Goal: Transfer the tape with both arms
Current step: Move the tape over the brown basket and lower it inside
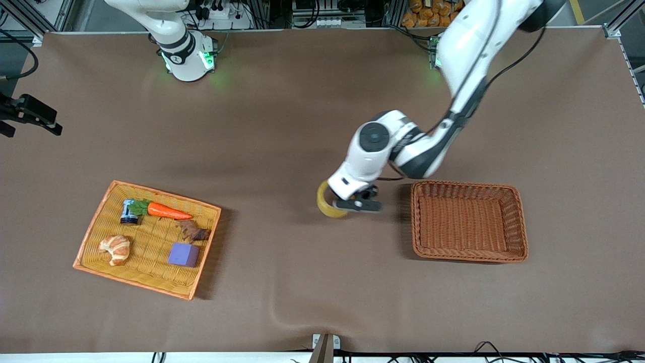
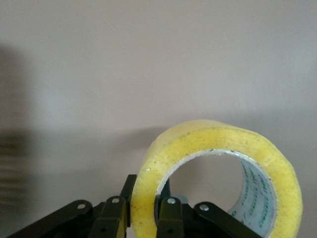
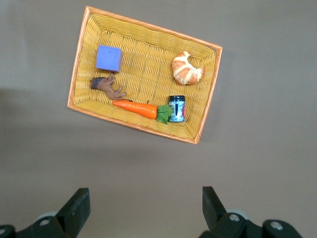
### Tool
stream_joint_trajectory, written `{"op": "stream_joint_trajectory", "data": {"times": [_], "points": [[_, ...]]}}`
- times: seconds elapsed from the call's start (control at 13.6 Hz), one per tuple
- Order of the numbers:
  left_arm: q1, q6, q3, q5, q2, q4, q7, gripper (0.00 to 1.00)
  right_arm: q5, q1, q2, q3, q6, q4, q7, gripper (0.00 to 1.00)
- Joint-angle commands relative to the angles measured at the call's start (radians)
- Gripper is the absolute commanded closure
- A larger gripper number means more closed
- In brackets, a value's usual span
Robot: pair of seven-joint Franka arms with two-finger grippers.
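My left gripper is going to release the tape on the woven bottom of the empty brown basket [image 1: 484, 218], close to the middle of that bottom. The tape now hangs just above the table's middle.
The tape [image 1: 325, 202], a yellowish ring with a pale core, is held roughly flat in my left gripper [image 1: 353, 204] just above the middle of the table, beside the brown wicker basket [image 1: 521, 222]. In the left wrist view the left gripper [image 2: 147, 186] is shut across the ring's wall, one finger outside and one inside the tape [image 2: 218, 144]. My right gripper [image 3: 144, 191] is open and empty, high over the table next to the yellow tray [image 3: 148, 27]. The right gripper shows at the left edge of the front view; the right arm's base [image 1: 184, 50] shows there too.
The yellow tray [image 1: 95, 217] toward the right arm's end holds a carrot [image 1: 164, 210], a croissant [image 1: 116, 248], a purple cube [image 1: 183, 254], a small can [image 1: 129, 212] and a brown figure [image 1: 193, 230]. The brown basket holds nothing. My right gripper [image 1: 30, 115] juts in at the table's edge.
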Motion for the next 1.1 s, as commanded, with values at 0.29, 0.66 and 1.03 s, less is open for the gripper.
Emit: {"op": "stream_joint_trajectory", "data": {"times": [0.29, 0.66, 1.03], "points": [[0.704, -0.133, -0.311, -0.010, -0.109, -0.146, 0.375, 1.00, 0.008, -0.014, -0.013, 0.010, -0.013, -0.007, -0.006, 0.00], [0.823, -0.133, -0.302, 0.006, -0.092, -0.206, 0.451, 1.00, 0.008, -0.007, -0.010, 0.014, 0.035, -0.010, -0.002, 0.00], [0.825, -0.171, -0.282, 0.118, -0.131, -0.204, 0.440, 0.00, 0.008, -0.001, -0.014, 0.022, -0.009, -0.010, 0.114, 0.00]]}}
